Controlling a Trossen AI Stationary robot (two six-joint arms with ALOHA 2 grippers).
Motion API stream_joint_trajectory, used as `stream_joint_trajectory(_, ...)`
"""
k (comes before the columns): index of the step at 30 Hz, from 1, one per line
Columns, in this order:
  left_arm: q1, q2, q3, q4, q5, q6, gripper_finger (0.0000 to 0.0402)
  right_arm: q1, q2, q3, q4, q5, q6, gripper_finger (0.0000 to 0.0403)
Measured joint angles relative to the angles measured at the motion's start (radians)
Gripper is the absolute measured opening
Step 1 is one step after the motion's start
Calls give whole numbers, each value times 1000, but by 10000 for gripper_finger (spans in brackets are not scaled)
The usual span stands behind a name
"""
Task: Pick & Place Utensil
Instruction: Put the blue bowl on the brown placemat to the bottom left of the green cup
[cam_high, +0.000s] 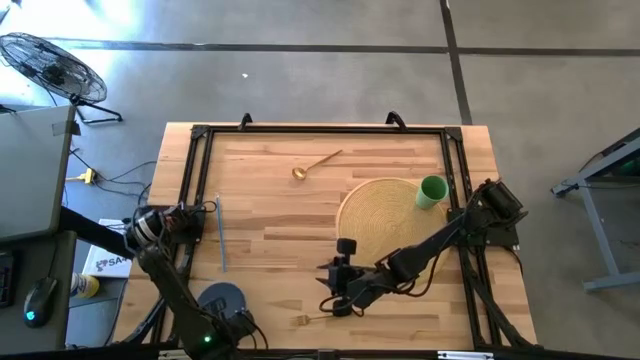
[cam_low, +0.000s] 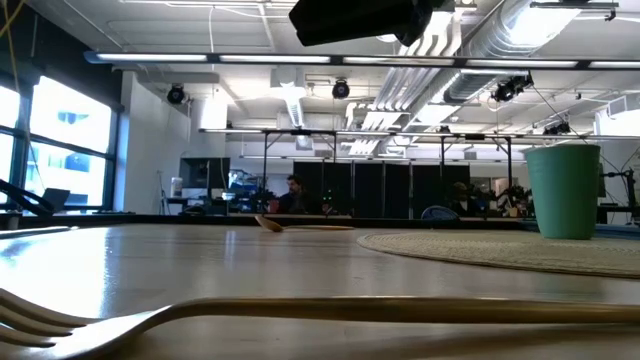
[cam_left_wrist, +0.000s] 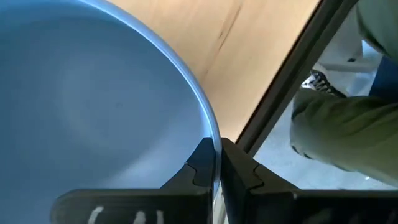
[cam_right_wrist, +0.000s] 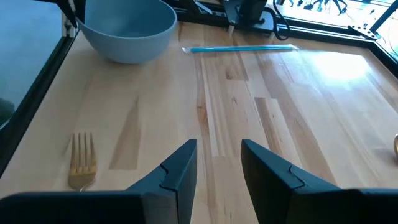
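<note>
My left gripper will let go of the light blue bowl on the wood (cam_high: 323, 222) next to the woven placemat, toward the blue straw.
A gold fork (cam_high: 315, 320) lies flat near the table's near edge; it also shows in the right wrist view (cam_right_wrist: 82, 160) and close up in the low view (cam_low: 300, 315). My right gripper (cam_high: 340, 288) (cam_right_wrist: 217, 165) hovers open over bare wood just far of the fork, touching nothing. A gold spoon (cam_high: 315, 165) lies toward the far edge. My left gripper (cam_left_wrist: 216, 168) is at the near left corner, shut on a light blue bowl (cam_high: 218, 297) (cam_right_wrist: 127, 28). My left gripper pinches the bowl's rim (cam_left_wrist: 208, 134) between its two fingers, one finger inside the bowl and one outside. In the right wrist view the bowl is held up off the table.
A round woven placemat (cam_high: 385, 215) with a green cup (cam_high: 432, 190) on its far right part lies at right. A blue straw (cam_high: 220, 235) lies at left. A black frame (cam_high: 320, 130) borders the table. A person's green clothing (cam_left_wrist: 348, 124) shows just past the table's edge.
</note>
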Motion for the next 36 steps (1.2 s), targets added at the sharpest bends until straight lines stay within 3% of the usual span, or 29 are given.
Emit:
stream_joint_trajectory(11,27,-1,2,3,-16,13,3,4,0,0,-6,0,0,119)
stream_joint_trajectory(19,75,-1,59,-25,-52,161,3,33,0,0,-7,13,9,119)
stream_joint_trajectory(25,134,-1,118,-108,-125,336,3,73,-6,0,-56,60,62,110)
stream_joint_trajectory(36,341,-1,121,-97,-209,833,3,161,-46,1,-264,158,325,51)
